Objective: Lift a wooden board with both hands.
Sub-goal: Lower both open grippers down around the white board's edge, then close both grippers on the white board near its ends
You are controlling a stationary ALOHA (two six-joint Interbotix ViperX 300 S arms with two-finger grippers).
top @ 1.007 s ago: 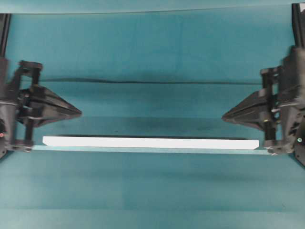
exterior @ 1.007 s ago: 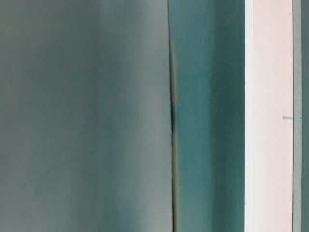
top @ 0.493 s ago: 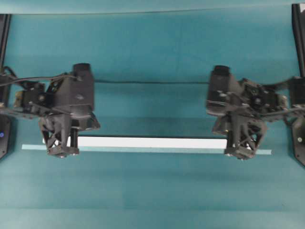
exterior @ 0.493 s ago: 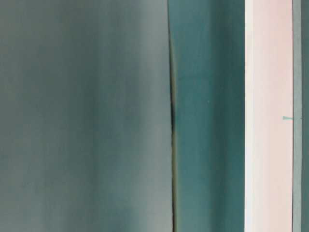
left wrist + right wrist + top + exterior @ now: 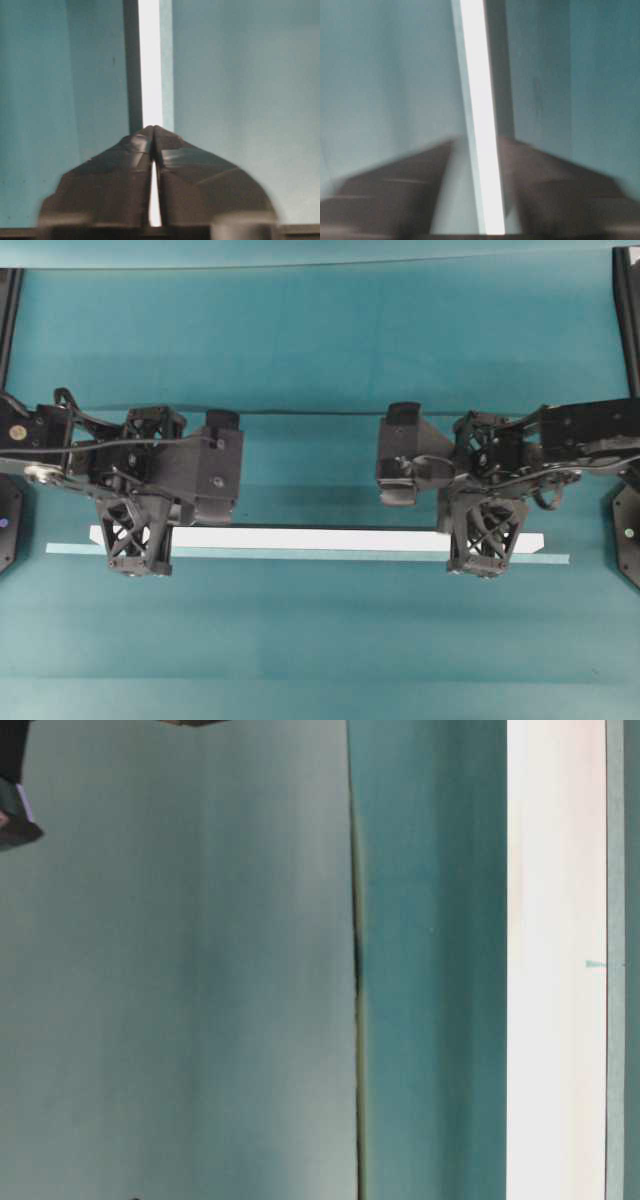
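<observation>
I should close my right gripper on both long edges [image 5: 437,540] [image 5: 481,97] of the wooden board, about halfway from its middle to its end nearest this gripper.
The wooden board [image 5: 310,538] is a long white plank lying flat across the teal table, and shows as a white band [image 5: 555,960] in the table-level view. My left gripper [image 5: 140,545] hangs over its left end. In the left wrist view its fingertips [image 5: 153,129] meet above the board [image 5: 150,60], so it is shut and holds nothing. My right gripper [image 5: 483,542] is over the board's right part. In the blurred right wrist view that gripper [image 5: 476,141] is open, with the board [image 5: 477,75] running between its fingers.
A thin pale teal strip [image 5: 300,554] lies along the board's near edge and sticks out past both ends. A dark seam [image 5: 300,413] crosses the table cloth behind the arms. Black arm bases stand at the left edge [image 5: 8,520] and the right edge [image 5: 630,530].
Both arms have swung in from the sides and now stand over the board's ends. The right gripper's jaws have opened. The board has not moved.
</observation>
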